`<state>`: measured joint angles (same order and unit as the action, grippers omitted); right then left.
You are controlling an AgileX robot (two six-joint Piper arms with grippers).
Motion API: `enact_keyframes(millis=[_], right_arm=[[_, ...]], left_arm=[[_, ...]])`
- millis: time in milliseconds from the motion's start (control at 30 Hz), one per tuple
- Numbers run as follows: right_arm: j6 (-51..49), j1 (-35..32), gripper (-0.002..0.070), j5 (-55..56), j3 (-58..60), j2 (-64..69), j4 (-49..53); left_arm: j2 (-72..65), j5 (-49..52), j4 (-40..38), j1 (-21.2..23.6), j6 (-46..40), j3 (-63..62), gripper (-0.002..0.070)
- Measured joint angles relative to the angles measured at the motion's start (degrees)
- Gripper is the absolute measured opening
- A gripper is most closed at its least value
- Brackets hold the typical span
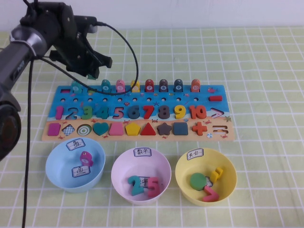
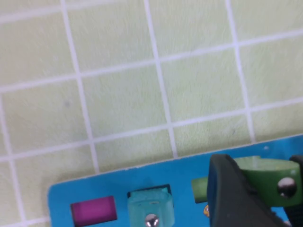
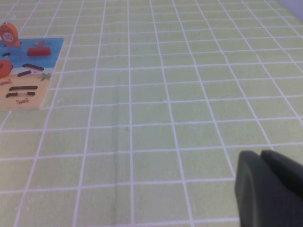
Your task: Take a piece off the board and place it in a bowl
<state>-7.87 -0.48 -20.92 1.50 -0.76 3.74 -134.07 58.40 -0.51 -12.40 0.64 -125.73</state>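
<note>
The robot's left gripper needs to set the green piece down in the light blue bowl (image 1: 85, 180), just in front of the bowl's lower label.
The board (image 1: 137, 102) lies across the middle of the table, blue above and tan below, with a row of arch-topped tokens along its far edge. My left gripper (image 1: 90, 74) hovers over the board's far left end. In the left wrist view the left gripper (image 2: 265, 189) is shut on the green piece (image 2: 272, 175), whose round metal mark faces the camera, just above the board (image 2: 184, 172). The light blue bowl (image 1: 61, 171) stands in front of the board at the left. My right gripper (image 3: 265, 189) is shut and empty over bare tablecloth, outside the high view.
A teal token (image 2: 150, 208) and an empty magenta slot (image 2: 93, 209) are in the board beside the held piece. A pink token (image 1: 85, 158) lies in the blue bowl. The pale pink bowl (image 1: 118, 168) and yellow bowl (image 1: 228, 183) hold numbers and shapes.
</note>
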Motion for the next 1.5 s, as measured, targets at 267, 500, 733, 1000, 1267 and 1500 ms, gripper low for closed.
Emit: enact_keyframes(millis=[267, 500, 733, 1000, 1267, 1500], right_arm=[[0.0, 0.0, -0.0017, 0.0, 0.0, 0.0, 0.0], [0.0, 0.0, -0.0017, 0.0, 0.0, 0.0, 0.0], [0.0, 0.0, -0.0017, 0.0, 0.0, 0.0, 0.0], [0.0, 0.0, -0.0017, 0.0, 0.0, 0.0, 0.0], [0.0, 0.0, -0.0017, 0.0, 0.0, 0.0, 0.0], [0.0, 0.0, -0.0017, 0.0, 0.0, 0.0, 0.0]], left_arm=[[2.5, 1.6, 0.0, 0.0, -0.3, -0.9, 0.0198], [9.9, 9.6, 0.5, 0.0, -5.1, -0.9, 0.0198], [18.4, 12.7, 1.1, 0.0, -7.5, 0.3, 0.0198], [32.4, 10.3, 3.6, -2.9, -7.6, 20.7, 0.0198], [49.9, -3.3, 0.8, -9.2, -4.4, 52.9, 0.0198], [52.3, -8.7, -0.5, -10.2, -2.8, 67.5, 0.0198]])
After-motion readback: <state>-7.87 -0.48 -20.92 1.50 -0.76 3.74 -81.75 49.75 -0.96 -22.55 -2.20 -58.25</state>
